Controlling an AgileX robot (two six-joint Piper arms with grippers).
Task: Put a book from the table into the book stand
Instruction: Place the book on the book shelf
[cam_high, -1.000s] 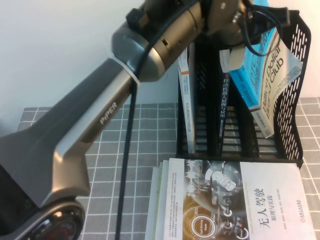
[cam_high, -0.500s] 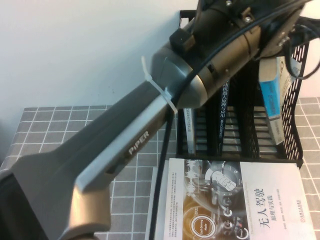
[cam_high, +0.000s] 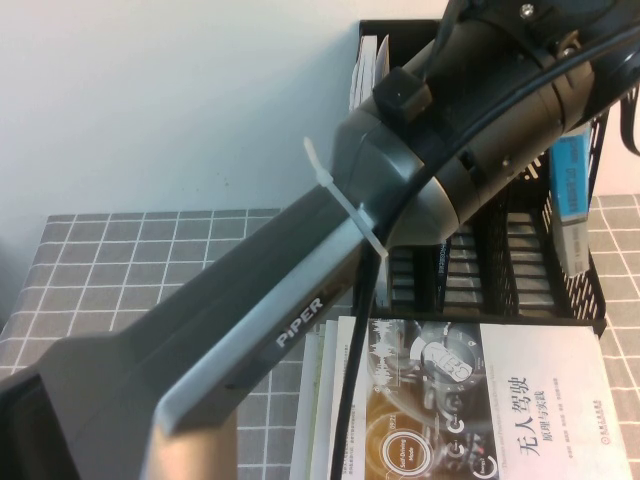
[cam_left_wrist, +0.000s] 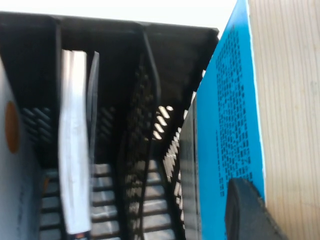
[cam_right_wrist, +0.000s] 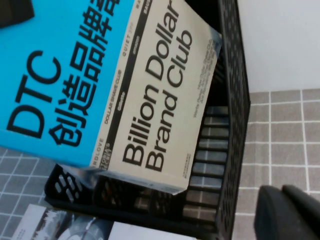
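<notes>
The robot's left gripper should set the cyan book, now still tilted and held too high at the opening of the rightmost compartment, down upright against the divider next to the dark-spined book's compartment (cam_high: 525, 303) (cam_left_wrist: 151, 227).
The book (cam_high: 571, 195) is still tilted and held high at the opening of the rightmost compartment of the black book stand (cam_high: 592, 290). Only a cyan strip of it shows past my left arm in the high view. In the left wrist view my left gripper (cam_left_wrist: 284, 220) is shut on the book (cam_left_wrist: 230, 120); one dark finger pad (cam_left_wrist: 250, 212) presses its cyan cover beside the page edges. The right wrist view shows the "DTC / Billion Dollar Brand Club" cover (cam_right_wrist: 115, 85) leaning at the opening of the book stand (cam_right_wrist: 232, 100). My right gripper (cam_right_wrist: 290, 215) is shut and empty over the table (cam_right_wrist: 290, 130) beside the stand.
A brown-and-white book (cam_high: 480, 400) lies on a small stack on the table (cam_high: 150, 260), in front of the stand. A white book (cam_high: 366, 68) fills the left compartment and a dark-spined one (cam_high: 441, 262) the middle. My left arm (cam_high: 300, 300) crosses the view.
My left arm has swung right and upward. The book has moved right and turned more upright, still tilted at the opening of the right compartment.
</notes>
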